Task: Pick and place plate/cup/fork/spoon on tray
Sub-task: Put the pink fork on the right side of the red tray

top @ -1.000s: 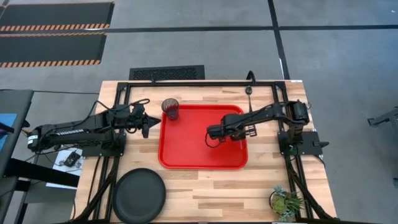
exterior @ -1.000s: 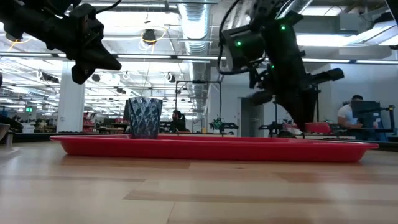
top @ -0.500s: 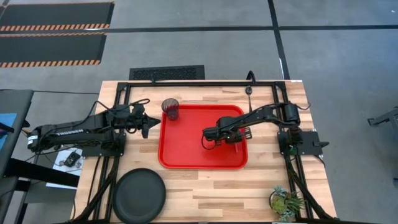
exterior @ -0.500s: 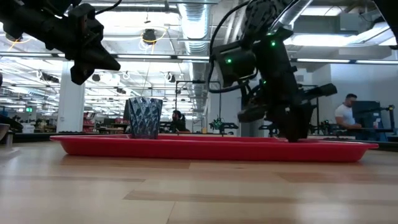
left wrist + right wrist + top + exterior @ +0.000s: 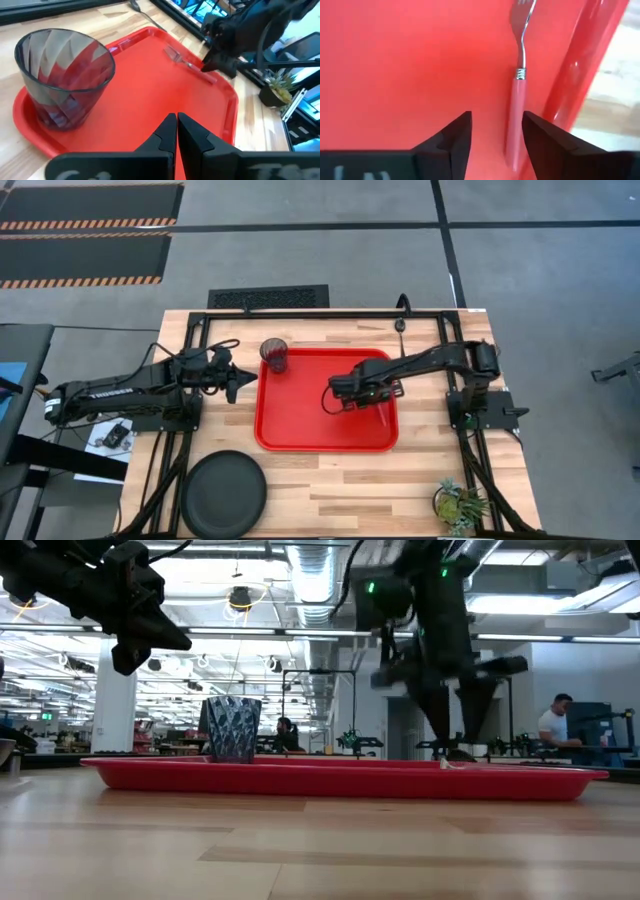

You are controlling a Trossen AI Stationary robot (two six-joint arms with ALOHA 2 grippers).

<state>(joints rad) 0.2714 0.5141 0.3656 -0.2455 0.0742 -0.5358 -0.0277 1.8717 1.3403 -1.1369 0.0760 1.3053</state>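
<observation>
My right gripper hangs over the fork's pink handle, which my left gripper needs, so I should lift its metal neck (image 5: 522, 49) and offer the handle.
The red tray (image 5: 300, 420) lies in the middle of the table. The smoky cup (image 5: 274, 353) stands upright in its far left corner. The fork (image 5: 515, 115) lies flat on the tray floor beside the right rim, also visible in the left wrist view (image 5: 182, 60). My right gripper (image 5: 495, 120) hangs open just above the fork's pink handle, clear of the tray (image 5: 455, 740). My left gripper (image 5: 237, 382) is shut and hovers left of the tray. The black plate (image 5: 224, 494) rests on the table near the front left. A slim dark spoon (image 5: 401, 318) lies beyond the tray's far right corner.
A small potted plant (image 5: 460, 505) stands at the table's near right corner. Black frame rails (image 5: 330, 313) run along the table's far edge and sides. Bare wood (image 5: 350, 490) shows between the tray and the near edge.
My right gripper went down to the tray floor with the fork, opened and let go. It has since risen a little with its fingers spread. The fork now lies flat on the tray by the right rim.
</observation>
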